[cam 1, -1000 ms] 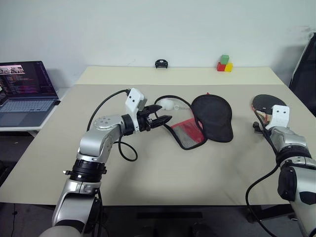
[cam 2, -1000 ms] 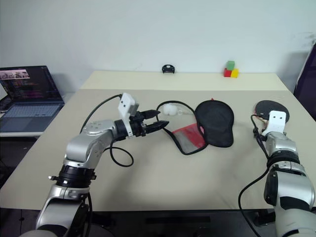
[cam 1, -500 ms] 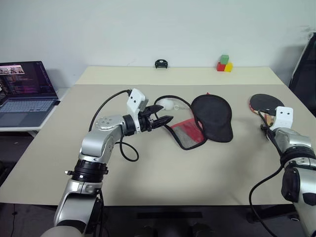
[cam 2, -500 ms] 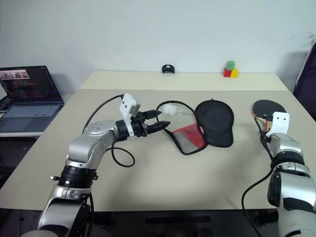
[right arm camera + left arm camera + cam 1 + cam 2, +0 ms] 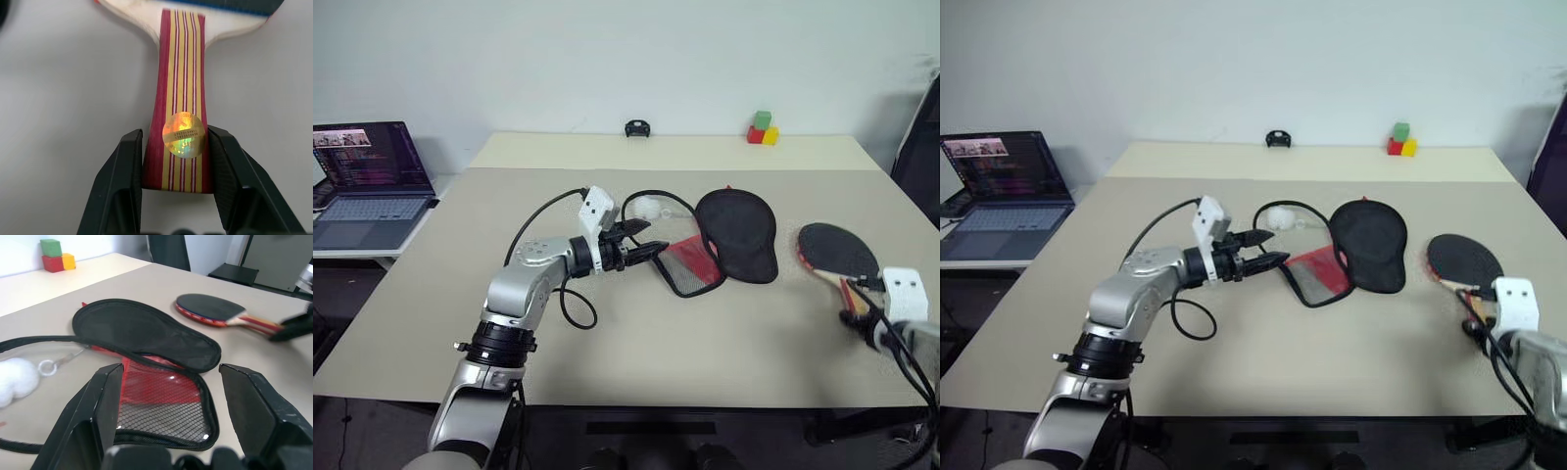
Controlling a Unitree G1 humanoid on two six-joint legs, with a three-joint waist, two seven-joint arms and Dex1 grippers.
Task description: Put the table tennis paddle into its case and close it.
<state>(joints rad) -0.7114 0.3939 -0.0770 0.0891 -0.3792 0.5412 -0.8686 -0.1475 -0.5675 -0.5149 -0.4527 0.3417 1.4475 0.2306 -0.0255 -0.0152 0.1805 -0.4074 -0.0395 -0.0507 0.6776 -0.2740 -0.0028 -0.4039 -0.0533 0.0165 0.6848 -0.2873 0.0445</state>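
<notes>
Next, my right gripper regrips the handle [image 5: 183, 36] beside the paddle's black side before it carries the paddle to the case, since it now holds the paddle by the end of the handle.
The table tennis paddle [image 5: 837, 250] is at the right of the table, black face up, its striped handle [image 5: 182, 73] pointing to the near edge. My right gripper [image 5: 175, 133] is shut on the handle's end, one finger on each side. The case [image 5: 736, 227] lies open mid-table, black half up, with its red mesh flap [image 5: 688, 264] spread toward my left gripper [image 5: 651, 250]. That gripper hovers open just left of the flap and holds nothing. In the left wrist view, the case [image 5: 146, 333] lies ahead of the fingers and the paddle [image 5: 210, 308] lies beyond it.
White balls in the case's black-rimmed mesh half lie behind the left gripper. A laptop [image 5: 372, 171] sits on a side table at left. Coloured blocks [image 5: 761, 127] and a small black object [image 5: 635, 128] stand at the far edge. A dark chair [image 5: 920, 147] is at right.
My right gripper has shut on the paddle's handle and drawn the paddle back toward the near edge. The left gripper has stayed by the case, still open.
</notes>
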